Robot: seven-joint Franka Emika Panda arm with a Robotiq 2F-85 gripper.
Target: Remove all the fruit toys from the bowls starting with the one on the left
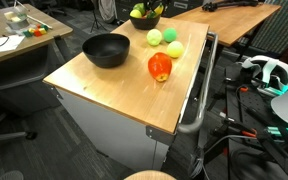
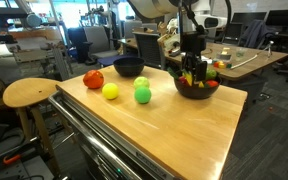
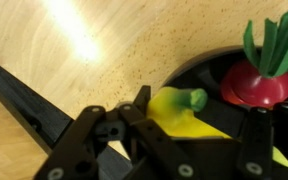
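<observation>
Next, my gripper opens, backs off and takes the banana's end (image 3: pixel 180 121) deeper, because it holds only the yellow banana's green tip, with the banana's body slanting under a finger.
My gripper (image 2: pixel 191 75) reaches down into the far black bowl (image 2: pixel 196 93), which shows at the table's back edge in an exterior view (image 1: pixel 144 20). In the wrist view the gripper (image 3: pixel 196 125) is shut on a yellow banana (image 3: pixel 174 105) with a green tip, inside that bowl's rim (image 3: pixel 199 62). A dark-red fruit toy (image 3: pixel 256 88) with green leaves lies beside it. The other black bowl (image 1: pixel 106 50) (image 2: pixel 129 67) stands empty. On the tabletop lie a red-orange apple (image 1: pixel 160 67) (image 2: pixel 93 79), a green ball (image 1: pixel 155 37) (image 2: pixel 142 94) and a yellow-green ball (image 1: pixel 173 49) (image 2: pixel 110 91).
The wooden table (image 1: pixel 114 95) has a metal handle bar (image 1: pixel 199 100) along one side. A round wooden stool (image 2: pixel 30 92) stands beside it. Desks, chairs and cables surround the table.
</observation>
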